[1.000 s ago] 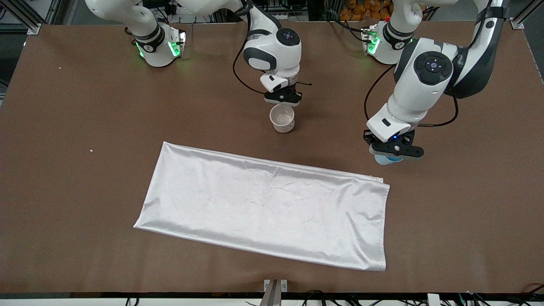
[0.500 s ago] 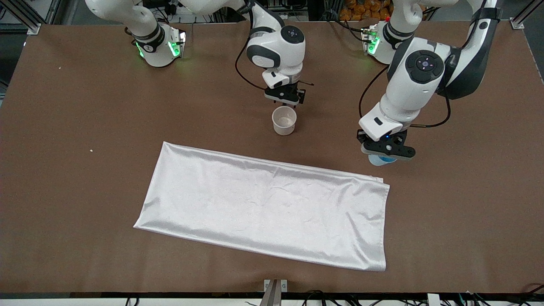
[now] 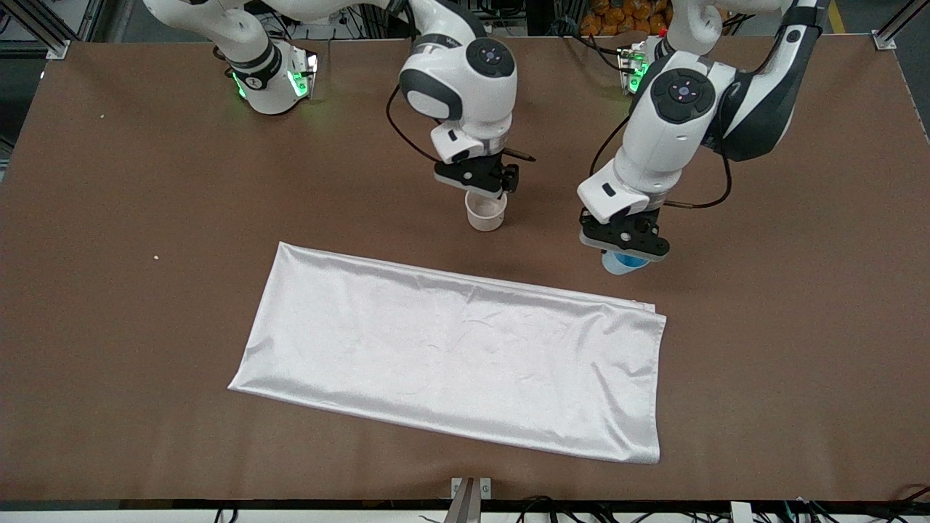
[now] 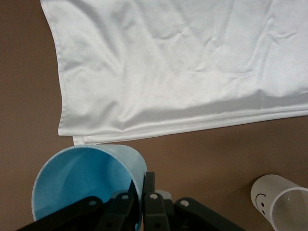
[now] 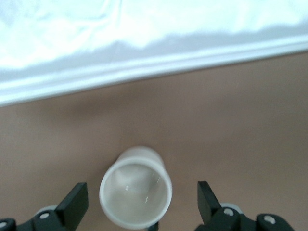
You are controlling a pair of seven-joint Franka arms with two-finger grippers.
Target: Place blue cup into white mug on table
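My left gripper is going to release the blue cup, still held over the brown table, inside the white mug's opening (image 3: 486, 209) (image 4: 291, 211), just off the edge of the white cloth.
The blue cup (image 3: 623, 263) hangs in my left gripper (image 3: 625, 243), which is shut on its rim and holds it over the brown table (image 3: 145, 218), just off the white cloth's edge. In the left wrist view the fingers (image 4: 150, 185) pinch the cup's wall (image 4: 86, 180). The white mug (image 3: 485, 211) stands upright on the table toward the middle; it shows in the left wrist view (image 4: 281, 201) too. My right gripper (image 3: 476, 181) is open right above the mug, with its fingers (image 5: 77, 202) wide on either side of the mug (image 5: 136, 195).
A large white satin cloth (image 3: 458, 356) lies flat on the table, nearer to the front camera than the mug and the cup. The arms' bases with green lights (image 3: 272, 80) stand along the table's back edge.
My left gripper has carried the blue cup toward the mug. My right gripper has come down over the mug and now covers its back rim.
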